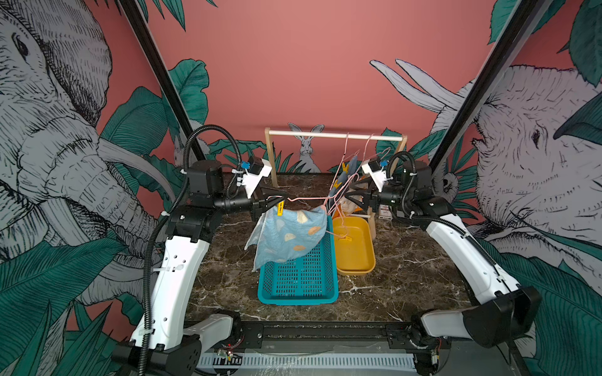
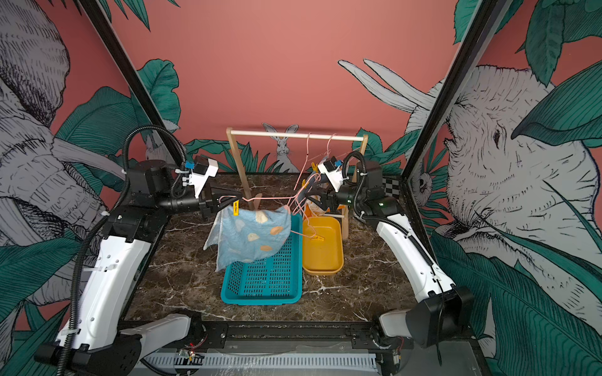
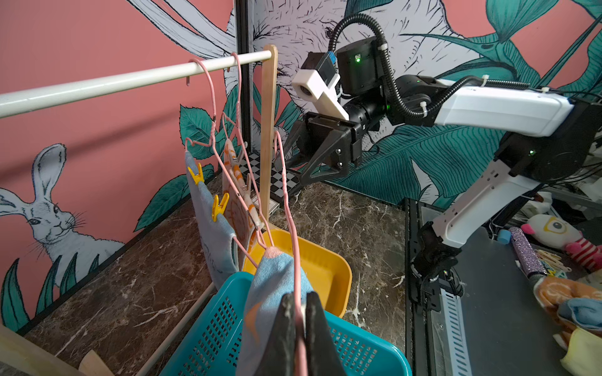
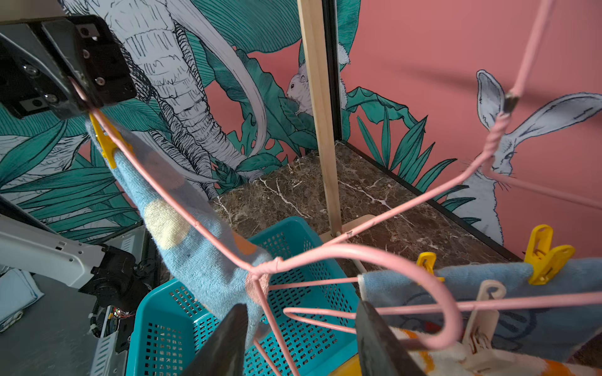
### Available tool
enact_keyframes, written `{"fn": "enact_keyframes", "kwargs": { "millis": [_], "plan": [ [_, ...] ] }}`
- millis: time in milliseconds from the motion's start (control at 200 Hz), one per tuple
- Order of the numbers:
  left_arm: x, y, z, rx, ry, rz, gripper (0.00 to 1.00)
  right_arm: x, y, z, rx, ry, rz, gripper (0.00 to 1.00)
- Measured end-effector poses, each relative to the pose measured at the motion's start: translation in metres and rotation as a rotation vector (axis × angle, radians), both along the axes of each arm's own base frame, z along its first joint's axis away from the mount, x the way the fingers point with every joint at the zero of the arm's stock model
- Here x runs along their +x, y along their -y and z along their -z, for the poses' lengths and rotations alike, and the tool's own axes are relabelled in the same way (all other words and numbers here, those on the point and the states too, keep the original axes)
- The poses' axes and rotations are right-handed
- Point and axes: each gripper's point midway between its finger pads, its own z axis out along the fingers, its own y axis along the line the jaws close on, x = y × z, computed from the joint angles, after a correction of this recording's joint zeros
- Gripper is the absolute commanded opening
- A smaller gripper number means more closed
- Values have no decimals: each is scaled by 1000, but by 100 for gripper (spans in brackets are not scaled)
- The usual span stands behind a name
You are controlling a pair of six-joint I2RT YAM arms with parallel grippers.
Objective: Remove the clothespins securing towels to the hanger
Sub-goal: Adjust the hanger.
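I should take the hanger's twisted neck (image 4: 274,265) with my right gripper, as my left gripper holds the hanger beside the yellow clothespin and will then be free for the clothespin.
My left gripper (image 3: 301,298) is shut on one end of a pink wire hanger (image 1: 306,203), held over the teal basket. A light blue spotted towel (image 1: 293,237) hangs from it, pinned by one yellow clothespin (image 1: 280,208) beside the left gripper (image 1: 280,199). At the hanger's hook my right gripper (image 4: 301,306) stands open, with pink wires between its fingers, gripping nothing. Two more hangers on the rack carry a blue towel (image 4: 488,293) with yellow clothespins (image 4: 544,254) and a cream towel (image 3: 237,208) with a beige clothespin (image 4: 482,312).
The teal basket (image 1: 298,298) sits mid-table under the towel. Right of it, a yellow tray (image 1: 355,260) holds one loose yellow clothespin (image 1: 345,240). The wooden rack with its white rod (image 1: 325,135) stands at the back, close behind my right gripper.
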Motion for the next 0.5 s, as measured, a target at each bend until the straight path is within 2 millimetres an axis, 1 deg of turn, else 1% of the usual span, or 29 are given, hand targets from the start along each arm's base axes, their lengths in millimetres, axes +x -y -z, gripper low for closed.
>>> {"fn": "enact_keyframes", "kwargs": {
  "millis": [150, 380, 500],
  "plan": [
    [0, 0, 0, 0, 1, 0, 0, -2, -7, 5, 9, -22, -37, 56],
    [-1, 0, -1, -1, 3, 0, 0, -11, -19, 5, 24, -25, -103, 57],
    [-2, 0, -2, -2, 5, 0, 0, -12, -26, 11, 22, -41, -124, 57]
  ]
}}
